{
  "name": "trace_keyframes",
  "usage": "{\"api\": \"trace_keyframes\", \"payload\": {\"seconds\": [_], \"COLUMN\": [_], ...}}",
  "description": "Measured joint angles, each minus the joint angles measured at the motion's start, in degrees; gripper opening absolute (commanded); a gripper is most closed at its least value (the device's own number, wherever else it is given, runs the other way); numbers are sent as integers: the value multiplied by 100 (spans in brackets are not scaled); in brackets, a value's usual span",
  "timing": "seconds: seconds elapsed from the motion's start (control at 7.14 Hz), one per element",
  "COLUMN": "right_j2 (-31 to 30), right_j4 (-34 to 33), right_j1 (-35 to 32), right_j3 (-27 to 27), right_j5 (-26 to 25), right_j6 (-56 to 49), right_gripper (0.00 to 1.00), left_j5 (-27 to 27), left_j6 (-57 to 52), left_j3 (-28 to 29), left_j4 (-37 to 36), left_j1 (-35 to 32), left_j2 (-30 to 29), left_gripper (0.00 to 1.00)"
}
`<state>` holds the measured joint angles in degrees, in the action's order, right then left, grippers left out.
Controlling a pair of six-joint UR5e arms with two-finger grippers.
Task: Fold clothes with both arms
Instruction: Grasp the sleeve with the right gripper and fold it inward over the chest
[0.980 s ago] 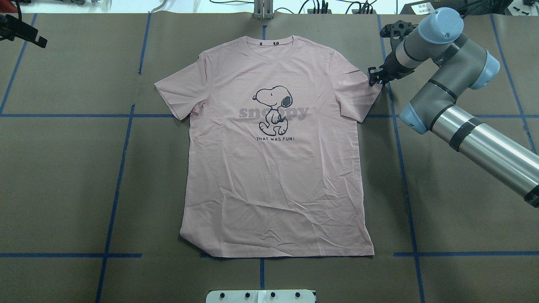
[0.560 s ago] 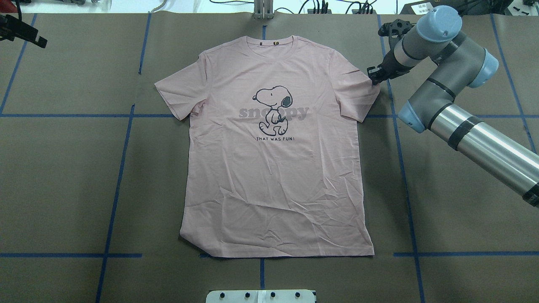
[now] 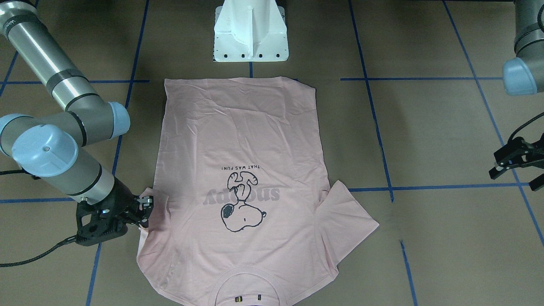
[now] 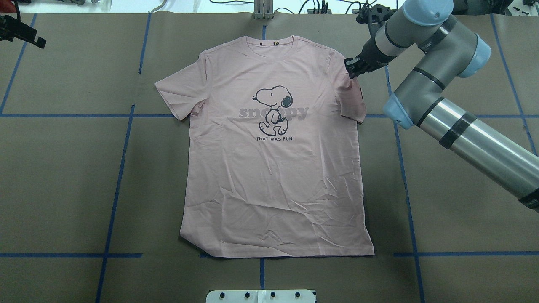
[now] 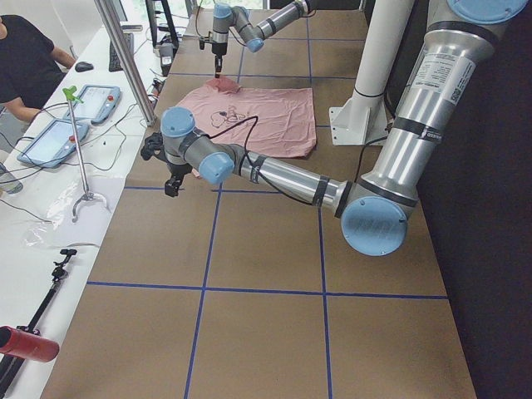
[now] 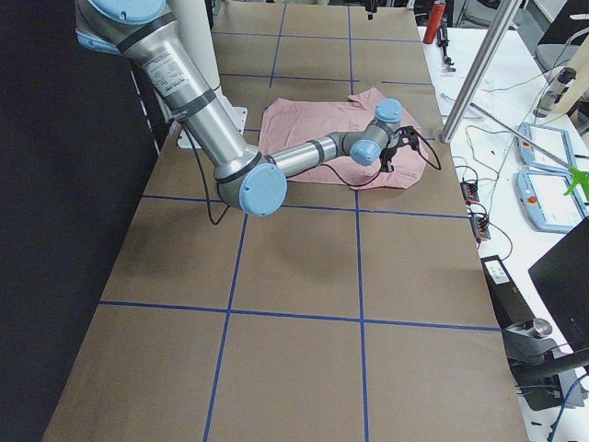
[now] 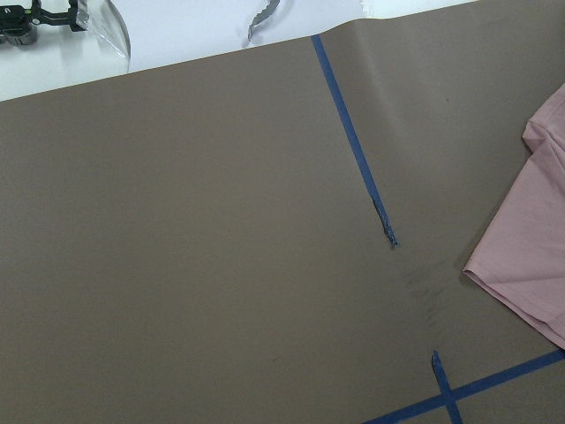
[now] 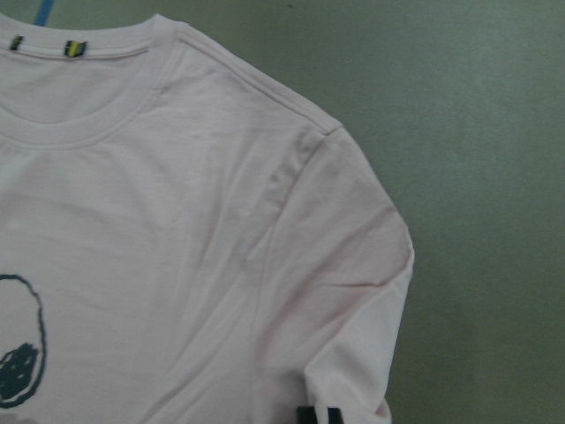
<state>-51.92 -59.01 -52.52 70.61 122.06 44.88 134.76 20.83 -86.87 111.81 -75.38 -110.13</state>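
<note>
I will use my right gripper to let go of the sleeve hem on the shirt's chest (image 3: 206,229) (image 8: 100,296), at a place just beside Snoopy's dark ear.
The pale pink Snoopy T-shirt (image 4: 273,168) lies flat and face up on the brown table, collar at the far edge. My right gripper (image 4: 350,70) is shut on the hem of the shirt's right sleeve (image 4: 351,97). It holds the hem lifted and drawn in toward the shoulder, so the sleeve is partly folded. The front-facing view shows the same grip (image 3: 146,208). In the right wrist view the doubled sleeve (image 8: 353,291) hangs from the fingertips (image 8: 318,415). My left gripper (image 3: 516,172) is open and empty, well off the shirt's left sleeve (image 3: 348,212).
The white pedestal base (image 3: 250,32) stands at the near edge by the shirt's hem. Blue tape lines (image 4: 120,168) cross the brown table cover. A side desk with tablets (image 5: 75,116) and a slanted metal pole (image 5: 125,58) runs along the far edge.
My right gripper has moved left and toward the collar with the sleeve hem, lifting it. The sleeve, flat and spread before, is now lifted at the hem and drawn in toward the shoulder.
</note>
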Motion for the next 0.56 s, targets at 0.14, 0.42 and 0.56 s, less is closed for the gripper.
{"api": "trace_keyframes", "payload": {"seconds": [0.14, 0.42, 0.56], "right_j2": [98, 632, 990], "right_j4": [-35, -40, -30], "right_j1": [165, 389, 426], "right_j3": [53, -444, -868], "right_j5": [-132, -625, -798], "right_j6": [165, 357, 383], "right_gripper": [0, 0, 0], "left_j5": [2, 4, 2], "left_j6": [0, 0, 7], "left_j3": [-4, -7, -6], "left_j4": [2, 0, -1], "left_j1": [-2, -3, -3], "left_j2": [0, 1, -1], "left_gripper": [100, 100, 100]}}
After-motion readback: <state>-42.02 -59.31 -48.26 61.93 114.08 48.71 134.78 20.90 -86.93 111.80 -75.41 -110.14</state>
